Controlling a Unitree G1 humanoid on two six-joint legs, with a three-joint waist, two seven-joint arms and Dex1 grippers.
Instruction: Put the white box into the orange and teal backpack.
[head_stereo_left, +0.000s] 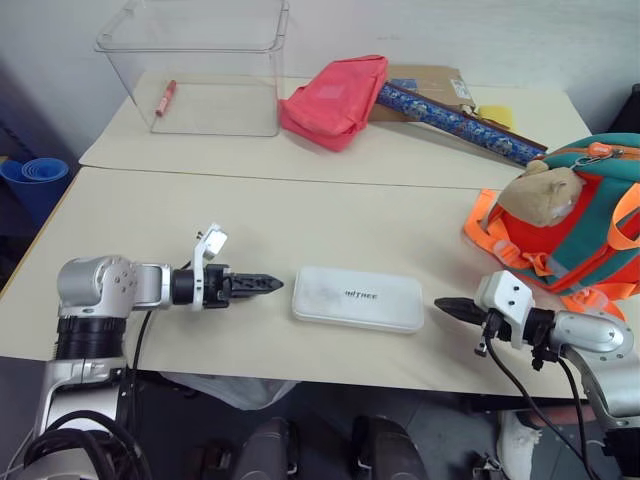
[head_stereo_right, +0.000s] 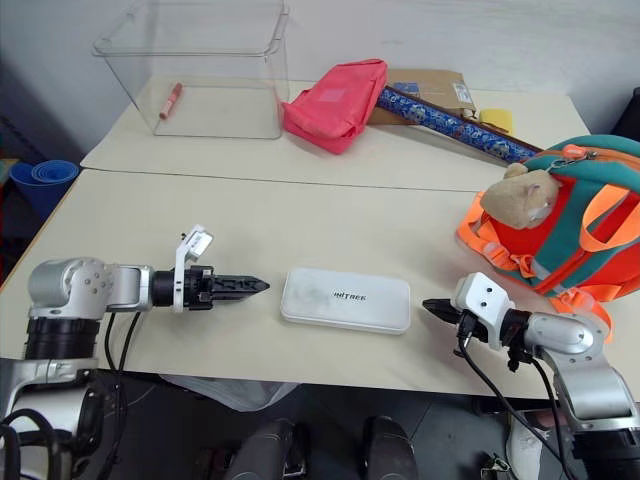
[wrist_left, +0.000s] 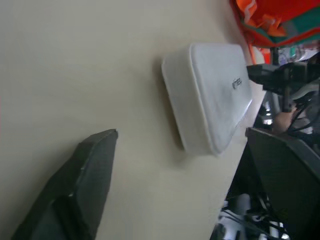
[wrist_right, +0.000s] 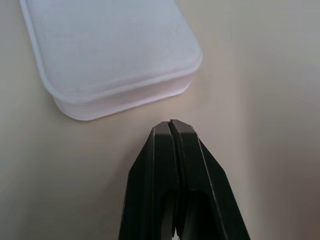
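Observation:
My left gripper will grab the white box's short end (head_stereo_left: 303, 294) while my right gripper brings the backpack closer, because the backpack is out of my left gripper's reach.
The white box (head_stereo_left: 358, 298) lies flat on the cream table (head_stereo_left: 150, 210) near its front edge, grey lettering up. My left gripper (head_stereo_left: 270, 285) hovers just left of the box's short end, pointing at it. In the left wrist view its fingers (wrist_left: 90, 170) stand wide apart and open, with the box (wrist_left: 215, 90) ahead of them. My right gripper (head_stereo_left: 445, 306) is shut and empty, its tip (wrist_right: 171, 125) a short gap from the box's right end (wrist_right: 110, 45). The orange and teal backpack (head_stereo_left: 590, 230) stands at the right with a tan plush animal (head_stereo_left: 540, 195) on its front.
At the back left stands a clear plastic bin (head_stereo_left: 200, 60) with a red pen (head_stereo_left: 165, 97) inside. A pink-red pouch (head_stereo_left: 335, 100), a blue patterned roll (head_stereo_left: 455, 122) and cardboard (head_stereo_left: 430, 80) lie at the back. Blue rolls (head_stereo_left: 35, 175) sit on the floor beyond the table's left edge.

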